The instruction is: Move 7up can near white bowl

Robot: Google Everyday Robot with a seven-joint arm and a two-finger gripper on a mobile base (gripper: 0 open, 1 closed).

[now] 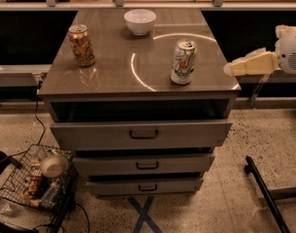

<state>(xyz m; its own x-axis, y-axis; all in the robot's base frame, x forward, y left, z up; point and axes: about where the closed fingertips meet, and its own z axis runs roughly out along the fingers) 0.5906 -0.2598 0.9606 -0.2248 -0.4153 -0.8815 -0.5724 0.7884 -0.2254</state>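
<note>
Next, I close my gripper around the middle of the 7up can (pixel 183 63), so that I can carry the can to the white bowl.
The 7up can (pixel 183 62) stands upright on the right front part of the brown cabinet top (pixel 113 72). The white bowl (pixel 139 21) sits at the back middle of the same top, well apart from the can. My gripper (pixel 231 69) comes in from the right edge of the view, its cream fingers (pixel 252 64) pointing left, level with the can and a short way to its right, past the cabinet's right edge. It holds nothing.
An orange-gold can (pixel 82 45) stands at the left of the top. The cabinet's drawers (pixel 142 134) are shut. A wire basket (pixel 33 181) of clutter sits on the floor at the left. A black bar (pixel 264 191) lies on the floor at the right.
</note>
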